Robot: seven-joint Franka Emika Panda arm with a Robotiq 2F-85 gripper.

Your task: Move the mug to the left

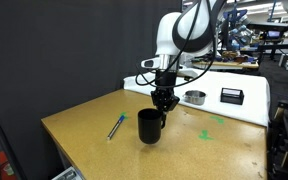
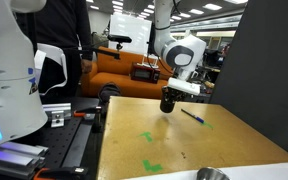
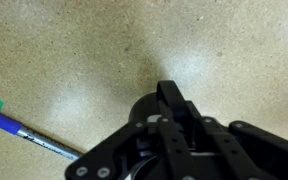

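My gripper is going to put the black mug down on the wooden table (image 1: 160,134) (image 3: 162,76) between the blue pen and the green tape marks.
The black mug (image 1: 150,128) is held up in my gripper above the wooden table (image 1: 94,120). It also shows in an exterior view (image 2: 168,105) under the gripper, and as a dark round shape in the wrist view (image 3: 142,112). My gripper (image 1: 164,105) is closed from above on the mug's handle, on the side toward the robot. In the wrist view the fingers (image 3: 176,125) are drawn close together over the mug's handle. The handle shows in the first exterior view.
A blue pen (image 1: 115,126) lies on the table beside the mug, also seen in the wrist view (image 3: 29,138). A metal bowl (image 1: 194,97) and a flat black box (image 1: 231,95) sit at the back. Green tape marks (image 2: 149,137) are on the table.
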